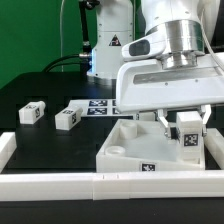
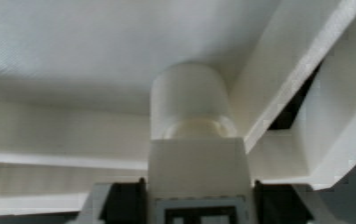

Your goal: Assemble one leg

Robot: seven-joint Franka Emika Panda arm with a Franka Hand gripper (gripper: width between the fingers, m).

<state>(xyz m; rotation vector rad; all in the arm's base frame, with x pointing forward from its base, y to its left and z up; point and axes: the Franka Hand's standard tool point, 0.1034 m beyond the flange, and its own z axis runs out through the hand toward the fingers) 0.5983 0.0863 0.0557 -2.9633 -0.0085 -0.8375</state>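
Note:
The leg stands in the panel's corner with the robot's fingers low beside its tag, so next the gripper opens and grabs its top end [image 1: 188, 117] before twisting it in.
My gripper [image 1: 186, 126] is shut on a leg [image 1: 188, 133], a white stubby block with a black-and-white tag on its face, held upright over the right part of the large white square panel [image 1: 130, 152]. In the wrist view the leg [image 2: 196, 130] fills the middle, its rounded end pointing into the panel's white recess [image 2: 68, 80], with the dark fingers [image 2: 118, 200] on both sides of its tagged block. Two more legs [image 1: 34, 112] [image 1: 68, 117] lie on the black table at the exterior view's left.
The marker board [image 1: 100, 105] lies flat behind the loose legs. A white fence [image 1: 60, 182] runs along the near table edge, with side pieces at the left [image 1: 6, 146] and right [image 1: 213, 150]. The robot base [image 1: 108, 45] stands at the back.

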